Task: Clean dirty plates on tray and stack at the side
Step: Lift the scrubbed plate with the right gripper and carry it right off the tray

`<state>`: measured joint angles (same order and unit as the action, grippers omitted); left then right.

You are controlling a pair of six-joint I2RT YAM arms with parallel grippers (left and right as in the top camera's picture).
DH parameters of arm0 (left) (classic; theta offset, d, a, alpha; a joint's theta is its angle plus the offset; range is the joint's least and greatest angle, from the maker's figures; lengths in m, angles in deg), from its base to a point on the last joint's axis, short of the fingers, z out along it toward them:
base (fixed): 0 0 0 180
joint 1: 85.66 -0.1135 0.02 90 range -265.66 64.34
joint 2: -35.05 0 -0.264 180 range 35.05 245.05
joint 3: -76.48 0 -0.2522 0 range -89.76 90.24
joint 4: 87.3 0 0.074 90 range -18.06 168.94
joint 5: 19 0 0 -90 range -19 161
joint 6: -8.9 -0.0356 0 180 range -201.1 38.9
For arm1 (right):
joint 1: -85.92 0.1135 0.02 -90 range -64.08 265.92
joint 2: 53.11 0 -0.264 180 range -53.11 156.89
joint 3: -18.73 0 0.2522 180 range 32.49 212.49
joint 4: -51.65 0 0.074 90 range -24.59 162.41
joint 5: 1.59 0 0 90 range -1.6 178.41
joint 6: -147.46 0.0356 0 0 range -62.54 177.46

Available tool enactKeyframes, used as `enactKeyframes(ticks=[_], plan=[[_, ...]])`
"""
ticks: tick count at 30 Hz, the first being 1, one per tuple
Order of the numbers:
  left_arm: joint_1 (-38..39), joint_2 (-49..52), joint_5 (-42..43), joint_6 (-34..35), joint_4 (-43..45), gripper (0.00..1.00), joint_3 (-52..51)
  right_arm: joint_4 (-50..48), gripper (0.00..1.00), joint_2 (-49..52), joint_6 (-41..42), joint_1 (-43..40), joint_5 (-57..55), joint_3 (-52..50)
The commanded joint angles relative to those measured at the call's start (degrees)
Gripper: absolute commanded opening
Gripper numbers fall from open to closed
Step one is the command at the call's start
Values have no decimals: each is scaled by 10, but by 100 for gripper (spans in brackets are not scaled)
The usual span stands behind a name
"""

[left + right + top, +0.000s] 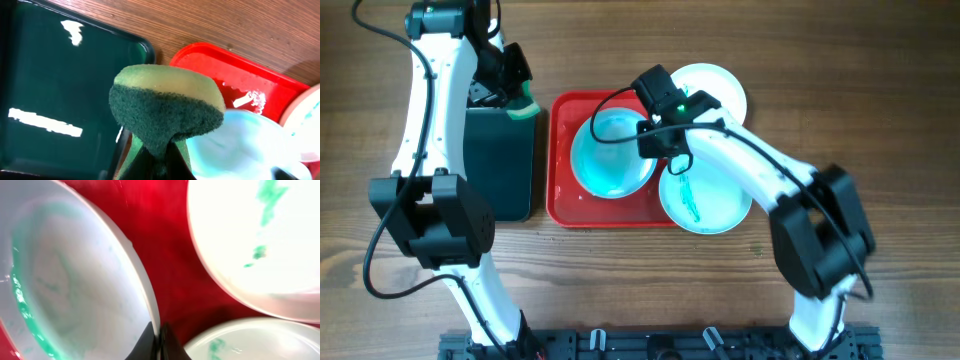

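My right gripper needs to release the aqua-smeared plate on the bare table (802, 157) beside the red tray, next to the other plates.
The red tray (561, 150) lies mid-table with three plates on it. My right gripper (648, 128) is shut on the rim of the left plate (610, 155), tilted up, its aqua smear spread thin; it shows large in the right wrist view (75, 285), jaws (159, 337) pinching the rim. A second plate (705, 195) with a teal smear sits at the front right, and a third (720, 88) at the back right. My left gripper (518, 92) is shut on a green-and-yellow sponge (167, 105), held over the gap between the black tray and the red tray (220, 67).
A narrower black tray (500, 160) lies left of the red tray, also seen in the left wrist view (60, 95). Bare wooden table surrounds both trays. The two white arms cross the left and right sides of the table.
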<state>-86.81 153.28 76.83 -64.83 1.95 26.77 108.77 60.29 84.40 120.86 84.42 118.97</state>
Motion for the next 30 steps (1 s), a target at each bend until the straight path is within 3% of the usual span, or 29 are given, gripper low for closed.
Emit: enactKeyframes(ticks=[1, 10, 19, 23, 30], plan=[[-3, -2, -21, 5, 1, 4, 7, 11, 4, -56, -15, 53, -220, 3], [-2, -2, -21, 5, 2, 4, 7, 14, 4, -64, -15, 198, -622, 3], [-3, -2, -21, 5, 2, 4, 7, -78, 4, -64, -145, 257, -829, 3], [-3, -2, -21, 5, 3, 4, 7, -136, 4, -64, -224, 262, -831, 3], [-3, -2, -21, 5, 3, 4, 7, -164, 4, -64, -223, 262, -830, 3]])
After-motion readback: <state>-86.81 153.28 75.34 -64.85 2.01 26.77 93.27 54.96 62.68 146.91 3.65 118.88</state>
